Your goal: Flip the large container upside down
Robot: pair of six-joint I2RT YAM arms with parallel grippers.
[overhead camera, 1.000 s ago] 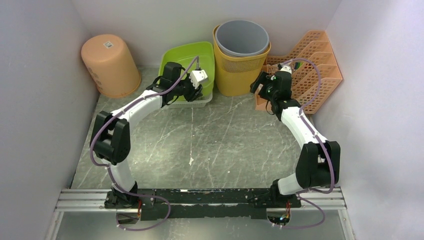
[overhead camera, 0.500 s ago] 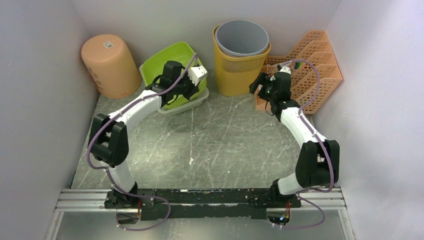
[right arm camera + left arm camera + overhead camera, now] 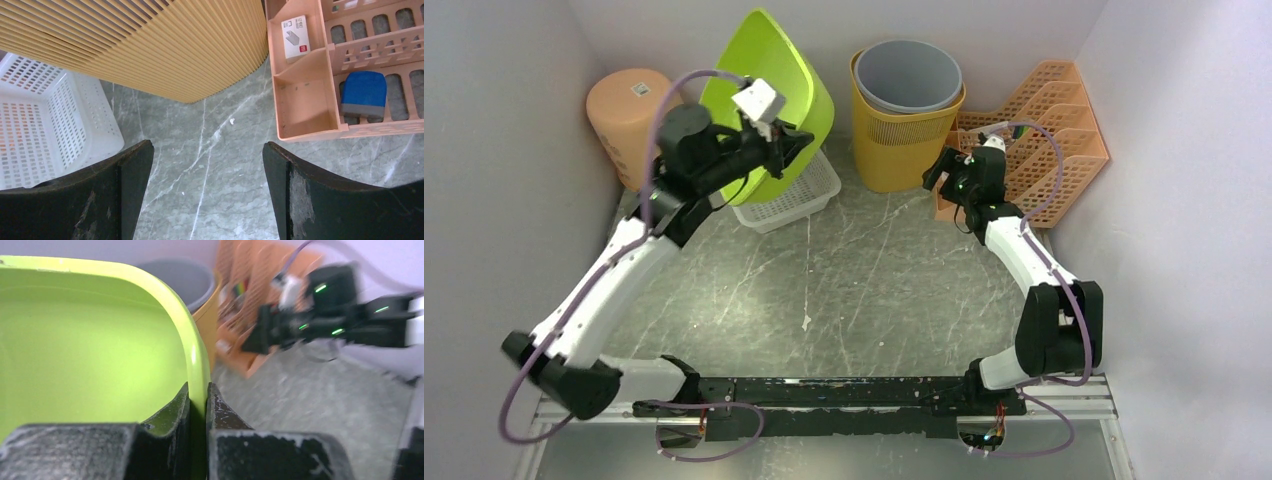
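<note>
Next, I set the green container down with my left gripper on the bare table (image 3: 874, 262) in front of the yellow basket. The container is now lifted near the back wall.
The large green container (image 3: 779, 85) is lifted off the table and tilted on edge near the back wall, its hollow facing the camera. My left gripper (image 3: 792, 140) is shut on its rim. The left wrist view shows the green rim (image 3: 198, 360) pinched between both fingers. My right gripper (image 3: 941, 168) is open and empty, hovering over the table between the yellow basket and the pink organiser; the right wrist view (image 3: 207, 165) shows bare table between its fingers.
A white mesh basket (image 3: 789, 195) sits under the green container. A peach bucket (image 3: 629, 115) stands upside down at back left. A yellow basket (image 3: 904, 135) holding a grey bin (image 3: 909, 75) is at back centre. A pink organiser (image 3: 1049, 130) stands at back right.
My left arm has lifted the green container out of the white basket and tipped it up on edge toward the back wall. The right arm has not moved.
</note>
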